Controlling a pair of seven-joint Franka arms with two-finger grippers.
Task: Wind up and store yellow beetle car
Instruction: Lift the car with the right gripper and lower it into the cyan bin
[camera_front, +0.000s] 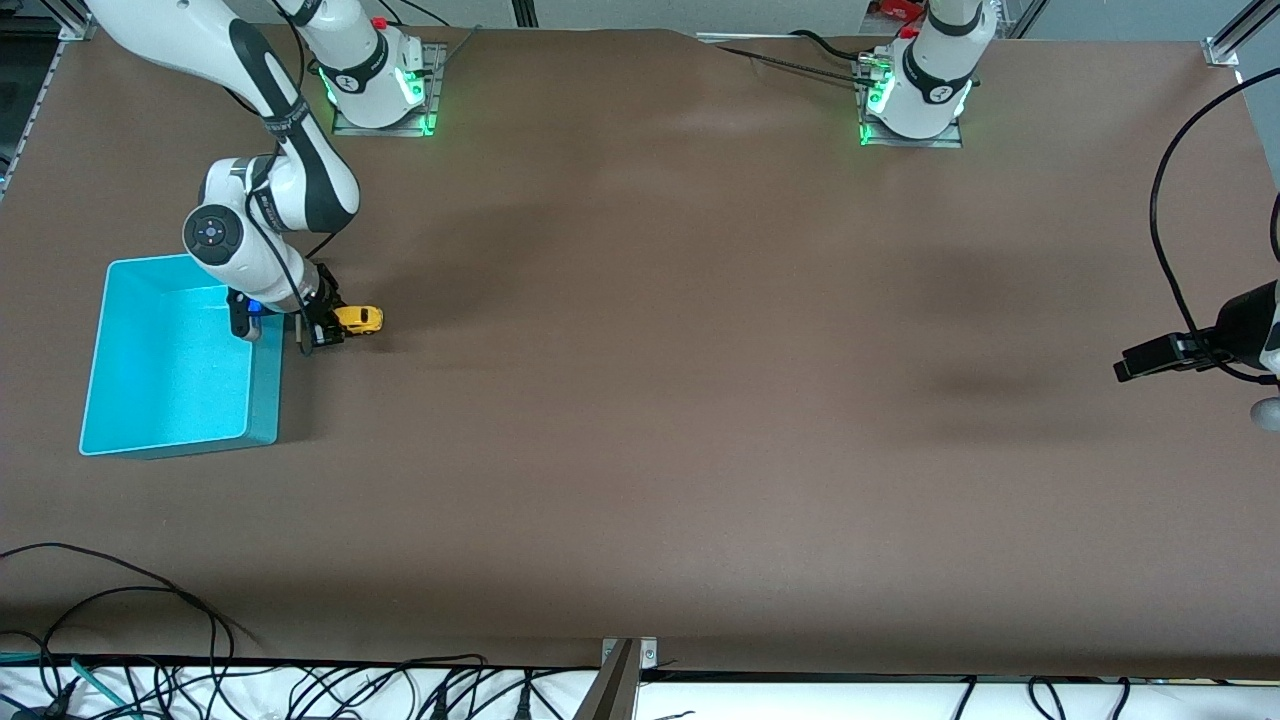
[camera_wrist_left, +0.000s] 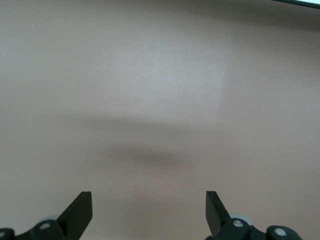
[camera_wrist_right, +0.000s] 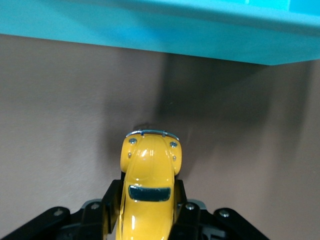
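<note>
I'll release the yellow beetle car with my right gripper on the turquoise bin's bottom, near the bin's side (camera_front: 218, 341) facing open table.
The yellow beetle car (camera_front: 360, 318) is low at the table beside the turquoise bin (camera_front: 130, 400), toward the right arm's end. My right gripper (camera_front: 330, 325) is shut on it. In the right wrist view the yellow beetle car (camera_wrist_right: 150, 172) sits between the black fingers (camera_wrist_right: 111, 200), its rounded end pointing at the turquoise bin's wall (camera_wrist_right: 160, 35). My left gripper (camera_wrist_left: 149, 210) is open and empty over bare table at the left arm's end, where it waits (camera_front: 1165, 355).
The brown table (camera_front: 660, 400) carries nothing else. Loose cables (camera_front: 150, 680) lie along the table edge nearest the front camera. A black cable (camera_front: 1165, 190) loops by the left arm.
</note>
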